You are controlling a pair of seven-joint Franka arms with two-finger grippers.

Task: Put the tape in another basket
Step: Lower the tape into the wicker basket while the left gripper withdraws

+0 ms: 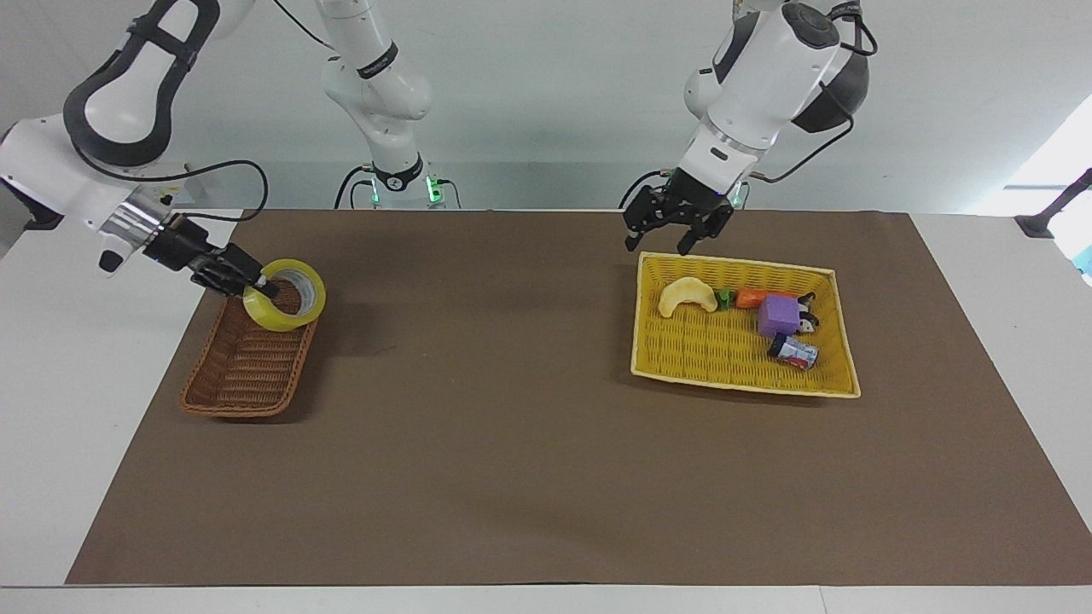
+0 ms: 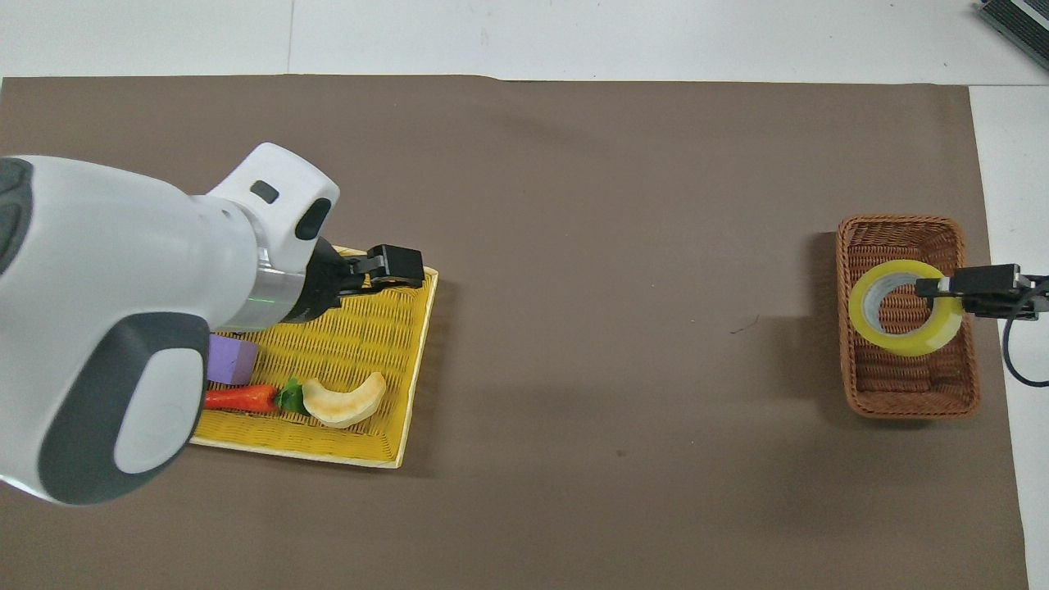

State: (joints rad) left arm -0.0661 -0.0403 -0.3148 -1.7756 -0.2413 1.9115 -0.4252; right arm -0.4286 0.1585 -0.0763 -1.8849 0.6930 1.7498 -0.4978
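Note:
Next, my right gripper lets go of the tape on the middle of the brown wicker basket's bottom [image 2: 902, 316]. The tape now hangs tilted above the basket, about midway between its two ends.
The tape [image 1: 271, 317] [image 2: 905, 346], a yellow ring, hangs tilted over the brown wicker basket [image 1: 247, 367] [image 2: 901, 389], about midway between the basket's two ends. My right gripper [image 1: 260, 288] [image 2: 930, 287] is shut on the ring's wall, one finger inside the hole. Whether the tape touches the basket I cannot tell. My left gripper [image 1: 678, 239] [image 2: 401, 266] hangs open and holds nothing, over the yellow tray's end nearest the brown wicker basket.
The yellow woven tray [image 1: 725, 354] [image 2: 361, 328] lies toward the left arm's end, holding a pale crescent toy [image 1: 688, 295] [image 2: 344, 400], a carrot [image 1: 755, 298], a purple block [image 1: 778, 315] and a small can [image 1: 793, 351]. A brown mat [image 1: 512, 426] covers the table.

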